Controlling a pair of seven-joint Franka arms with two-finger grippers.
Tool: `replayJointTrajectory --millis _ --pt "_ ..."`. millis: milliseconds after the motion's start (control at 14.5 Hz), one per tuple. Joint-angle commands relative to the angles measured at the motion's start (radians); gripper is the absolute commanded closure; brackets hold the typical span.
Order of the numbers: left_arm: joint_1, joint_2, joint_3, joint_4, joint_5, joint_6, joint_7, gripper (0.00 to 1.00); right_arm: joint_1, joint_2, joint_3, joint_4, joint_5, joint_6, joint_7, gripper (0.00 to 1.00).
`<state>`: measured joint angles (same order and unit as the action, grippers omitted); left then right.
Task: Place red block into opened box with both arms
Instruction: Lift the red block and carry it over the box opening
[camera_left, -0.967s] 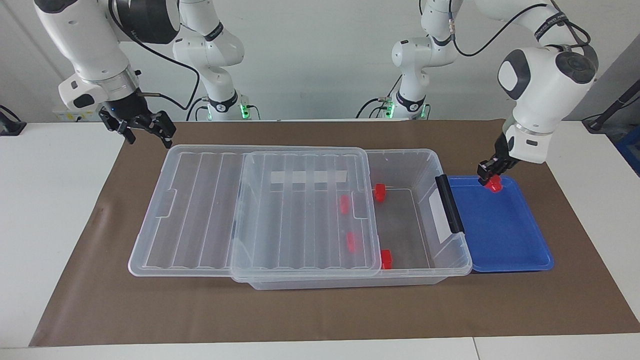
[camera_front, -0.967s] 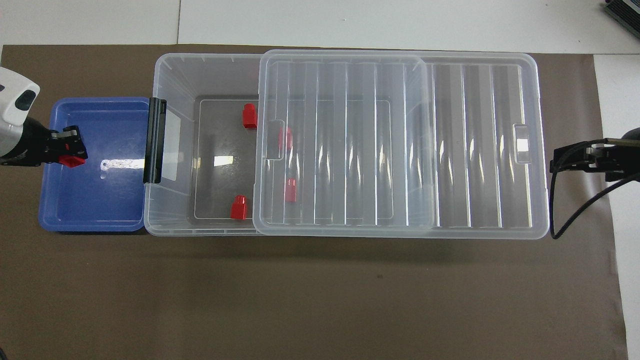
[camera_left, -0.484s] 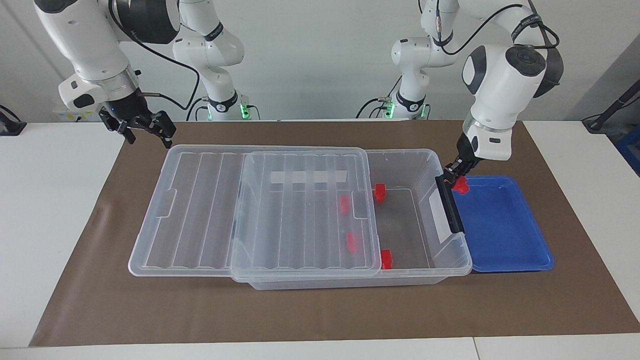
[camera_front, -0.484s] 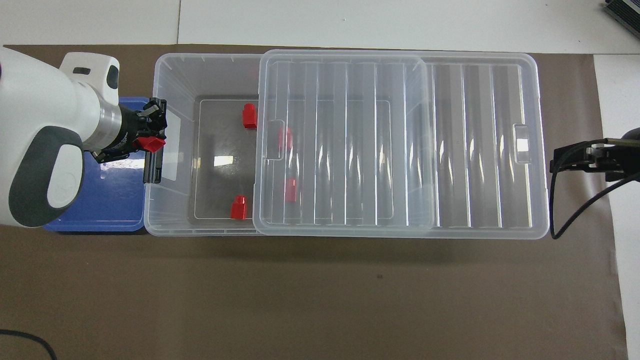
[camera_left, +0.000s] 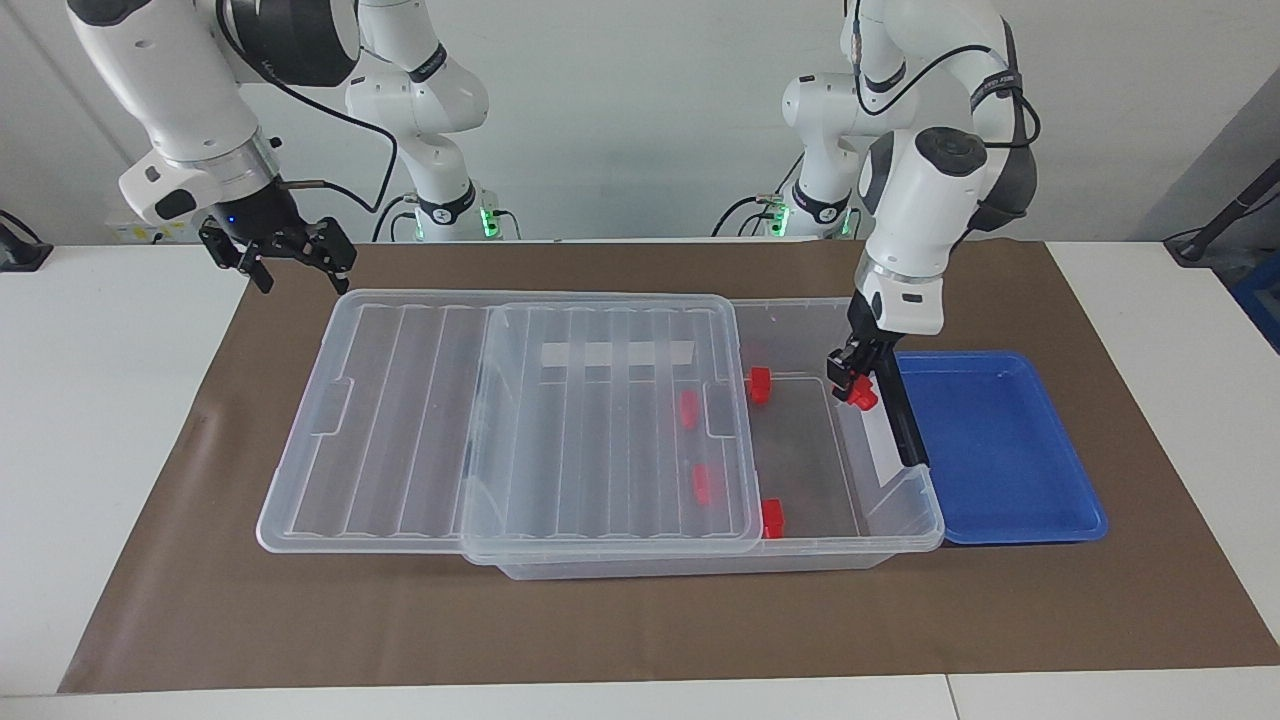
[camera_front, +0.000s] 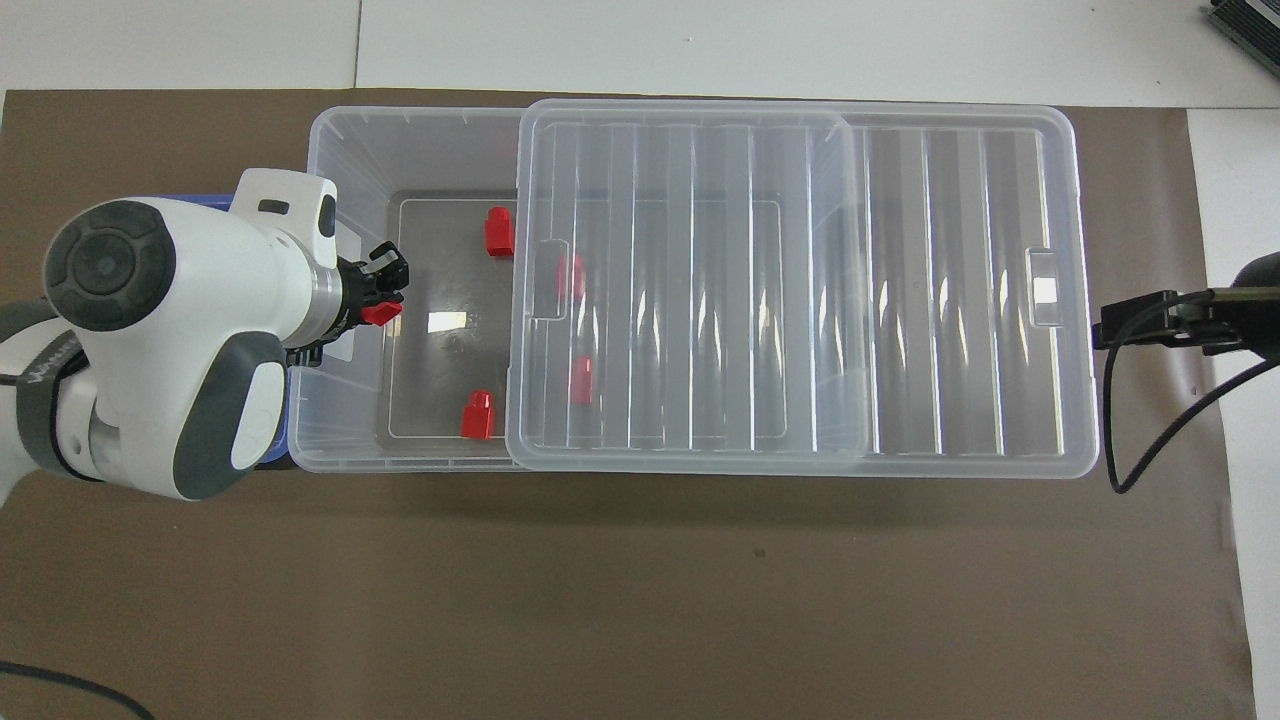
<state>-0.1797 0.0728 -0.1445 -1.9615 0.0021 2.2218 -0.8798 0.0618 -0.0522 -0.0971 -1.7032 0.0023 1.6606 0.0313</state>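
Note:
My left gripper will release the red block, and I will let it go on the bright patch of the uncovered box's bottom (camera_front: 450, 323). It now hangs over the box's uncovered part.
My left gripper (camera_left: 856, 385) (camera_front: 385, 298) is shut on a small red block (camera_left: 860, 396) (camera_front: 377, 313). It hangs over the uncovered part of the opened box (camera_left: 905, 520) (camera_front: 340, 135), just inside the end with the black handle bar (camera_left: 905, 425). The ribbed clear lid (camera_left: 600, 450) (camera_front: 700, 300) is slid toward the right arm's end. Several more red blocks lie on the box floor: two in the uncovered part (camera_left: 760, 385) (camera_left: 772, 518), others under the lid (camera_left: 689, 408). My right gripper (camera_left: 290, 255) (camera_front: 1135, 330) waits open by the lid's end, holding nothing.
A shallow blue tray (camera_left: 1000, 450) sits against the box's handle end, toward the left arm's end of the table. A brown mat (camera_left: 600, 620) covers the table. My two white arms with green-lit bases (camera_left: 445, 215) stand at the robots' edge.
My left gripper has carried the red block from above the blue tray, across the black handle bar, to above the uncovered part of the box. The right gripper has barely moved.

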Motion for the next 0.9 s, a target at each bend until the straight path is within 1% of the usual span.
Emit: replayJointTrajectory --millis 0,138,276,484,760,829 --pt "-0.030 -0.030 0.017 -0.060 0.002 0.038 0.007 1.00 -0.005 -0.021 0.002 -0.027 0.028 0.011 -0.014 0.00" --pt "-0.035 -0.019 0.017 -0.105 0.024 0.094 0.060 1.00 -0.005 -0.021 0.002 -0.027 0.028 0.016 -0.010 0.00" --pt "-0.052 -0.001 0.017 -0.109 0.080 0.101 0.067 1.00 -0.005 -0.021 0.002 -0.029 0.028 0.016 -0.005 0.00" --pt "-0.075 0.080 0.017 -0.079 0.131 0.105 0.067 1.00 -0.005 -0.021 0.002 -0.027 0.028 0.013 -0.004 0.00" --pt "-0.084 0.156 0.017 -0.034 0.186 0.111 0.067 1.00 -0.003 -0.021 0.004 -0.029 0.027 0.021 0.007 0.00" --pt "-0.087 0.185 0.017 -0.027 0.203 0.124 0.065 1.00 -0.003 -0.021 0.004 -0.029 0.025 0.015 0.007 0.00"
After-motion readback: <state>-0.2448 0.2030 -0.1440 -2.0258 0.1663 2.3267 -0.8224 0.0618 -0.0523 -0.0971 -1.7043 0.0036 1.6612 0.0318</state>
